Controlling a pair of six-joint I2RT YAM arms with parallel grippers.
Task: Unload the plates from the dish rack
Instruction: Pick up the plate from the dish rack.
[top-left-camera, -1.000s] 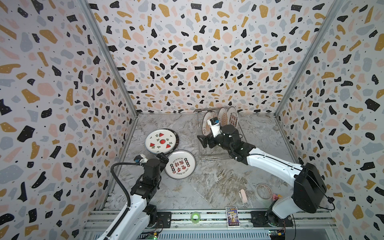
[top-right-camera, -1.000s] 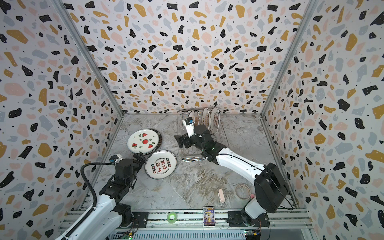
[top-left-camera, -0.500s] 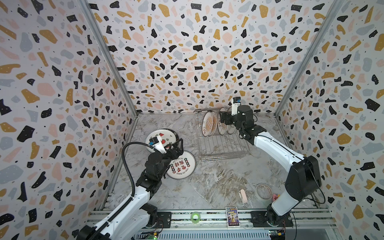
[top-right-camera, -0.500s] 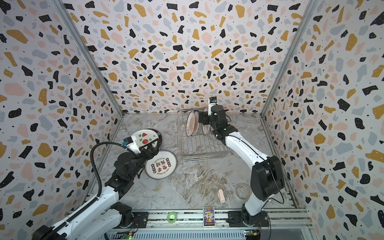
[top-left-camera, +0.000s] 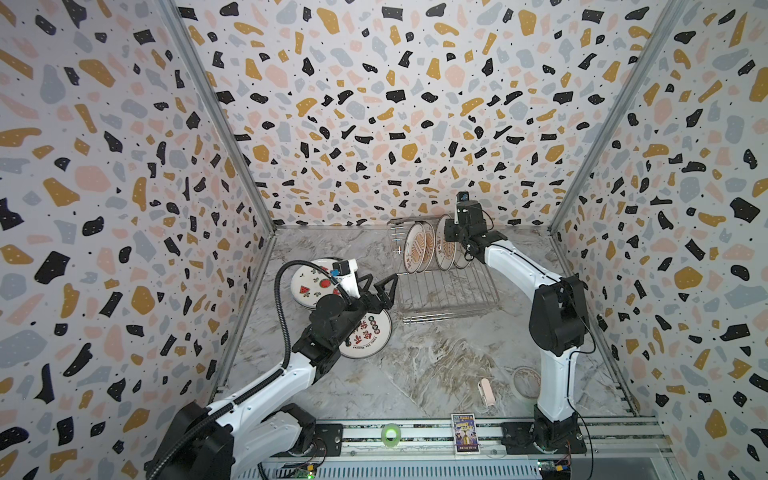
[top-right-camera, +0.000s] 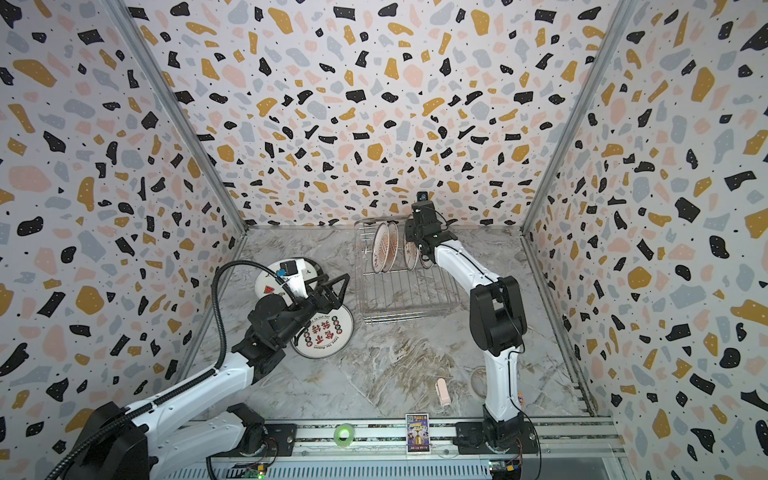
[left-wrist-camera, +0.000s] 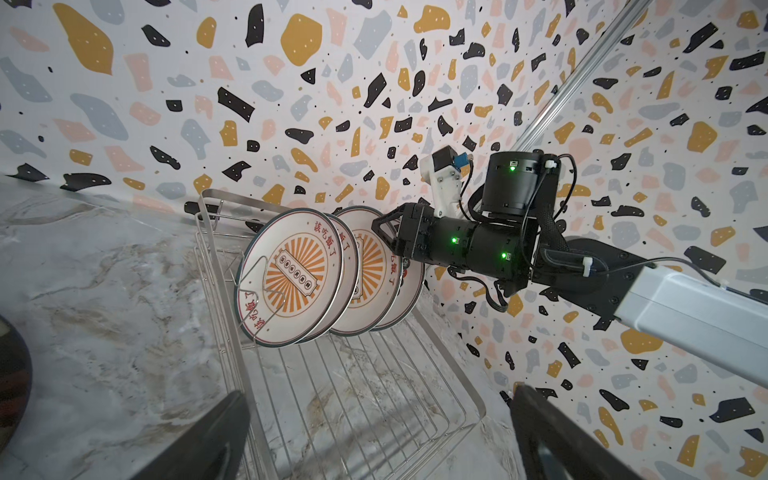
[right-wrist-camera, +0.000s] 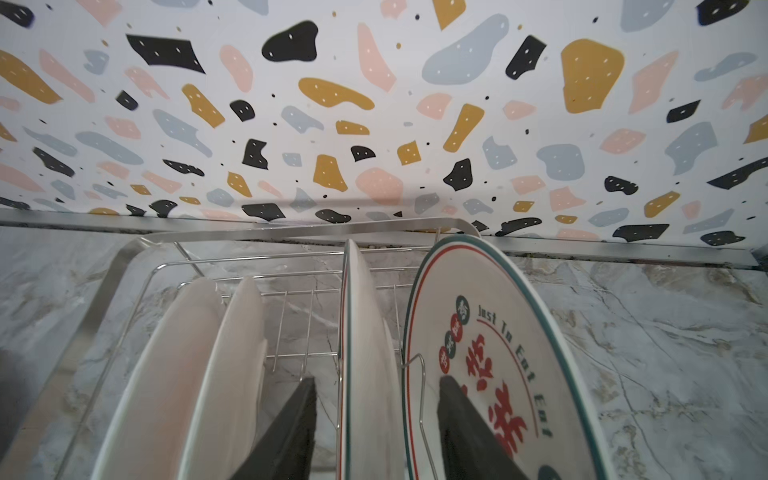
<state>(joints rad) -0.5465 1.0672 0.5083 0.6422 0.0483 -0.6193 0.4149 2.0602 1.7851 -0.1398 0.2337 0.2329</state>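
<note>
The orange-sunburst plate should next pass from my right gripper to my left gripper, which closes on the plate's rim (left-wrist-camera: 339, 333) opposite my right gripper's fingers.
The silver wire dish rack (top-left-camera: 449, 291) (top-right-camera: 407, 295) stands against the back wall with several plates upright in it. My right gripper (top-left-camera: 451, 245) (right-wrist-camera: 376, 382) reaches in from the front, closing. Its fingers straddle the rim of an orange-sunburst plate (top-left-camera: 448, 259) (right-wrist-camera: 365, 332), with a small gap on each side. A red-lettered plate (right-wrist-camera: 498, 353) stands just to the right of it. On the table left of the rack lie a watermelon plate (top-left-camera: 309, 284) and a red-lettered plate (top-left-camera: 368, 336). My left gripper (top-left-camera: 380, 286) (left-wrist-camera: 380, 436) hovers open and empty above them, pointing at the rack (left-wrist-camera: 353, 395).
A translucent tape roll (top-left-camera: 524, 380) and a small pink object (top-left-camera: 486, 390) lie near the right arm's base. A card (top-left-camera: 464, 426) and a green ring (top-left-camera: 390, 434) sit on the front rail. The patterned walls close in on the rack at the back.
My right gripper swung from the rack's front left down to the standing plates, and its jaws narrowed around one plate's rim. My left arm lifted off the table and stretched toward the rack.
</note>
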